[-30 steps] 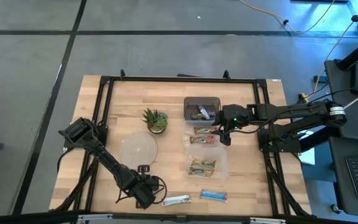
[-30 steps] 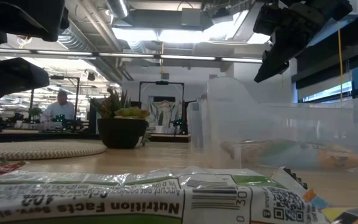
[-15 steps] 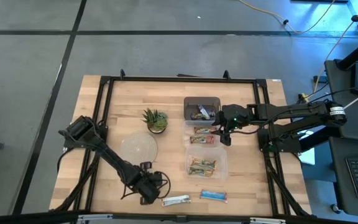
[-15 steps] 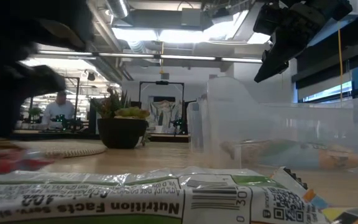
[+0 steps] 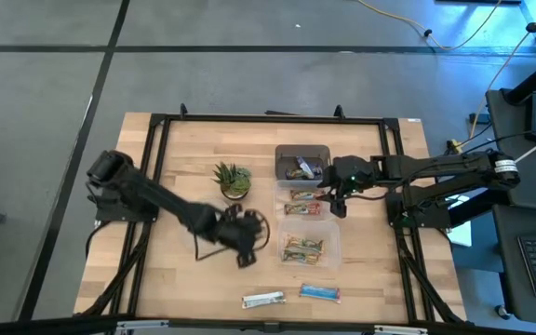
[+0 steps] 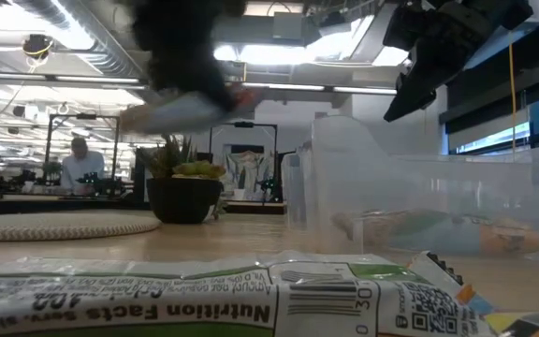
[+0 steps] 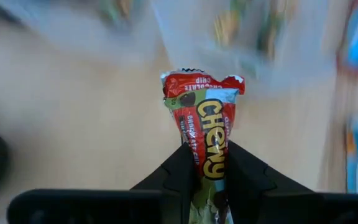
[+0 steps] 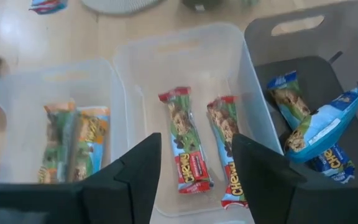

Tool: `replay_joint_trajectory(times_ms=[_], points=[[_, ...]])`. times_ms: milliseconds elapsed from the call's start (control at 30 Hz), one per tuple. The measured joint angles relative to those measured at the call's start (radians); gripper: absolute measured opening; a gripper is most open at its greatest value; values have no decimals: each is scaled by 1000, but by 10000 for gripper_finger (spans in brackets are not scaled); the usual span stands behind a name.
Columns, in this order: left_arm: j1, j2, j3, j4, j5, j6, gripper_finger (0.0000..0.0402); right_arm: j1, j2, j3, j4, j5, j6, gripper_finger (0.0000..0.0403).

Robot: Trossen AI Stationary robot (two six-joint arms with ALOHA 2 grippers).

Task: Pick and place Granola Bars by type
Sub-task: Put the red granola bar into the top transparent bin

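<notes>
The Chewy granola bar will leave my left gripper when I let go of it on the red-and-green bars in the middle clear bin (image 5: 307,201).
My left gripper (image 5: 246,251) hangs over the table's middle, just left of the near clear bin (image 5: 335,249), and is shut on a red-and-green Chewy granola bar (image 7: 202,99). In the low view the gripper (image 6: 181,56) and bar (image 6: 187,109) show blurred, high above the table. My right gripper (image 5: 336,207) hovers open over the middle clear bin (image 8: 135,56), where two red-and-green bars (image 8: 184,146) lie flat. The near bin holds tan-green bars (image 8: 73,143). The grey bin (image 5: 302,152) holds blue bars (image 8: 319,134). My left gripper pinches the bar (image 7: 207,158) near its middle between its two fingers (image 7: 182,171). The fingers slant downward and lie along the bar. The wrapper sticks out on both sides of the fingers, its crimped red end (image 7: 202,81) beyond the fingertips, and the bar is clear of the table.
A silver-white bar (image 5: 263,300) and a blue bar (image 5: 319,292) lie flat near the table's near edge. A small potted plant (image 5: 234,180) stands left of the bins. Beside it lies a round pale mat (image 5: 203,221), partly under my left arm.
My left gripper has risen from the table's near edge and swung toward the far right, toward the clear bins, rolling a little. The red-and-green bar, which lay on the table, has gone up with it and now hangs clear.
</notes>
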Motion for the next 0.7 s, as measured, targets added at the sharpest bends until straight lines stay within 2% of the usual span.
replay_joint_trajectory(times_ms=[100, 233, 400, 533, 700], points=[[84, -45, 0, 107, -10, 96, 65, 0, -32, 0, 1, 0, 20, 200], [193, -71, 0, 343, -4, 285, 65, 0, -85, 0, 0, 0, 48, 200], [302, -55, 4, 653, 119, 503, 65, 0, -154, 0, -36, 0, 114, 200], [369, -1, 3, 760, 184, 552, 65, 17, -195, 0, -50, -13, 156, 200], [417, 76, 2, 795, 221, 553, 65, 62, -216, 0, -51, -1, 187, 200]])
